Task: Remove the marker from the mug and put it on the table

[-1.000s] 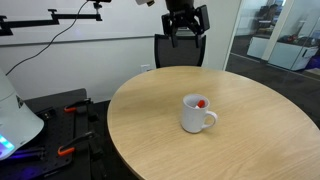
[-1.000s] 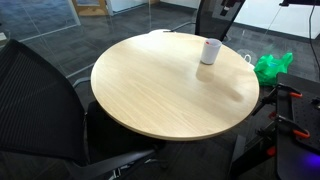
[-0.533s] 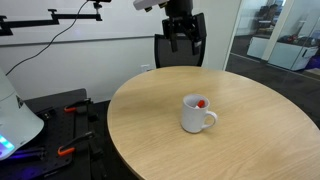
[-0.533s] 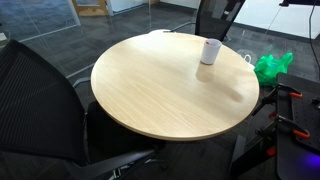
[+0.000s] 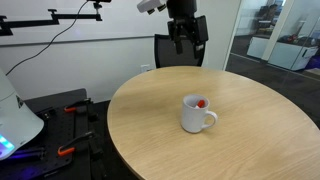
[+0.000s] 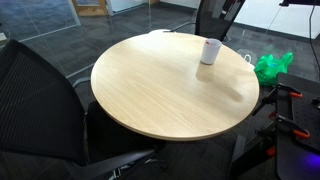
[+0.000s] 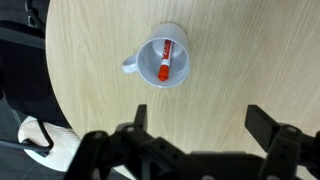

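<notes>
I need to close my gripper on the upper end of the red marker (image 5: 202,103) (image 7: 164,73), where it shows at the white mug's rim.
The white mug (image 5: 196,114) stands upright on the round tan table (image 5: 250,130), handle to the side. It also shows in an exterior view (image 6: 209,52) and from above in the wrist view (image 7: 163,62). The red marker (image 7: 164,61) stands inside the mug; its red tip shows at the rim (image 5: 201,102). My gripper (image 5: 188,38) hangs high above the table's far side, well above the mug, open and empty. In the wrist view its two fingers (image 7: 200,122) are spread wide, with the mug beyond them.
A black office chair (image 5: 178,51) stands at the table's far edge, below the gripper. Another black mesh chair (image 6: 45,100) is close to the table. A green bag (image 6: 272,66) lies on the floor. Glass walls are behind.
The gripper has shifted a little and turned about its wrist high above the table. The mug and marker have not moved.
</notes>
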`<control>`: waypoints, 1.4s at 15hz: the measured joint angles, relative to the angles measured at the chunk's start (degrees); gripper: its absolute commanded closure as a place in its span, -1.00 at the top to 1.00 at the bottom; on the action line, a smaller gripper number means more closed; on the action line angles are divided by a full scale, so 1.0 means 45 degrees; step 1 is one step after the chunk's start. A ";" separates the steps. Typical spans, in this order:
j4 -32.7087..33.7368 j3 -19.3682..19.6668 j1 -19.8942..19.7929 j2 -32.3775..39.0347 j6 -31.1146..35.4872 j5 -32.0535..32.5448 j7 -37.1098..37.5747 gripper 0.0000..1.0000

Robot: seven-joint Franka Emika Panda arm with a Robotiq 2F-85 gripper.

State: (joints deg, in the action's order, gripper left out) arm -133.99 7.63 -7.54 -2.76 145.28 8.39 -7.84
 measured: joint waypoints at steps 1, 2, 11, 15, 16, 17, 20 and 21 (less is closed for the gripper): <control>0.0025 0.0028 -0.0082 0.0098 0.0004 0.0000 0.0298 1.00; 0.0035 0.0076 -0.0131 0.0192 0.0013 0.0000 0.0542 1.00; -0.0136 0.0303 -0.0379 0.1291 0.1577 -0.0576 0.0739 1.00; -0.0305 0.0233 -0.0384 0.1971 0.2833 -0.2296 -0.0568 1.00; -0.0313 0.0207 -0.0393 0.2107 0.2938 -0.2705 -0.0836 0.97; -0.0314 0.0170 -0.0417 0.2223 0.2968 -0.3062 -0.1064 0.85; -0.0315 0.0092 -0.0560 0.2412 0.2969 -0.3606 -0.1466 0.69; -0.0316 0.0092 -0.0612 0.2446 0.2969 -0.3629 -0.1474 0.60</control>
State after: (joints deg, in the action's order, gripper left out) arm -135.41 8.05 -10.29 8.24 158.64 -7.94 -14.48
